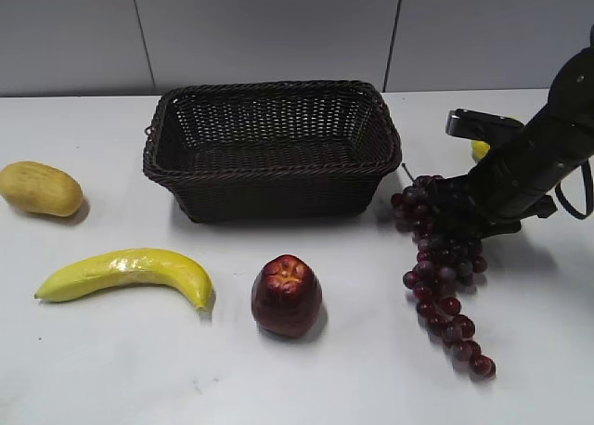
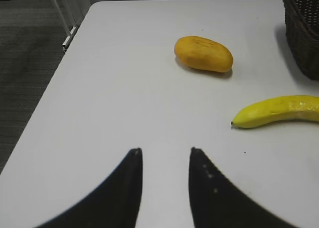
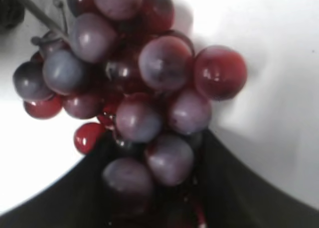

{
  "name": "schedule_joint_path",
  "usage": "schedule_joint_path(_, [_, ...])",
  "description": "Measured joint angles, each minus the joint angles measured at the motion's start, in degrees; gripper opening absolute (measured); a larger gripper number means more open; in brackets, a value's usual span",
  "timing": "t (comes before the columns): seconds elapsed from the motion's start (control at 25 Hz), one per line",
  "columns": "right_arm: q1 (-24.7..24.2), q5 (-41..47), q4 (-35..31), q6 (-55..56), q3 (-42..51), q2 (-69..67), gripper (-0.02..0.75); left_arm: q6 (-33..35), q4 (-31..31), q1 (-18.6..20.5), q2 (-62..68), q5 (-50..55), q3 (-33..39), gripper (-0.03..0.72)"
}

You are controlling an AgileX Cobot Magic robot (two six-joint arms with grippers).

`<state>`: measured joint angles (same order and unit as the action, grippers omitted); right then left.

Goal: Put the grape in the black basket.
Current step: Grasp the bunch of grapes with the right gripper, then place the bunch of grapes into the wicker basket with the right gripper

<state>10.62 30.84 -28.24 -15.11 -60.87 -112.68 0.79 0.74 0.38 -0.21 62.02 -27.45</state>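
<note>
I need to release the grape from my right gripper in the black basket, on its bottom straight (image 1: 302, 141) behind the dark red apple.
The grape (image 1: 445, 295), a long dark red-purple bunch, lies on the white table right of the black basket (image 1: 278, 170), its tip pointing toward the front. My right gripper (image 1: 450, 223) is at the bunch's upper end. In the right wrist view its two dark fingers (image 3: 153, 138) are closed around grapes of the bunch (image 3: 149, 78), whose thin stem shows at top left. The woven basket is empty. My left gripper (image 2: 165, 151) is open and empty above bare table, out of the exterior view; a corner of the basket (image 2: 304, 34) shows at the top right of its view.
A dark red apple (image 1: 287, 295) stands in front of the basket. A yellow banana (image 1: 130, 272) (image 2: 279, 111) and a yellow-orange oval fruit (image 1: 39, 188) (image 2: 203, 54) lie at the left. A small yellow thing (image 1: 480, 148) shows behind the right arm. The table's left edge (image 2: 60, 78) drops to floor.
</note>
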Motion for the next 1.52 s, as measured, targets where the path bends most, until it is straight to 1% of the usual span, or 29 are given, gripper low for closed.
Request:
schedule_joint_path(0.4, [0.0,1.1,0.39,0.0,0.06,1.55,0.279,0.05,0.0,0.0,0.0,0.0,0.0,0.237])
schedule_joint_path(0.72, [0.0,5.68,0.51,0.0,-1.21,16.88,0.268,0.05,0.0,0.0,0.0,0.0,0.0,0.237])
schedule_joint_path(0.84, [0.11,6.08,0.38,0.0,-4.43,22.05,0.259,0.05,0.0,0.0,0.0,0.0,0.0,0.237])
schedule_joint_path(1.04, [0.18,7.77,-0.83,-0.22,-14.33,24.84,0.259,0.05,0.0,0.0,0.0,0.0,0.0,0.237])
schedule_joint_path(1.16, [0.29,7.5,-4.26,-2.61,-19.37,24.84,0.258,0.05,0.0,0.0,0.0,0.0,0.0,0.237])
schedule_joint_path(1.36, [0.81,6.4,-12.13,-6.88,-26.67,22.84,0.256,0.05,0.0,0.0,0.0,0.0,0.0,0.237])
schedule_joint_path(1.44, [2.14,5.43,-13.17,-8.62,-28.49,21.11,0.256,0.05,0.0,0.0,0.0,0.0,0.0,0.237])
schedule_joint_path(1.52, [4.56,3.96,-13.6,-10.56,-29.92,19.21,0.256,0.05,0.0,0.0,0.0,0.0,0.0,0.237])
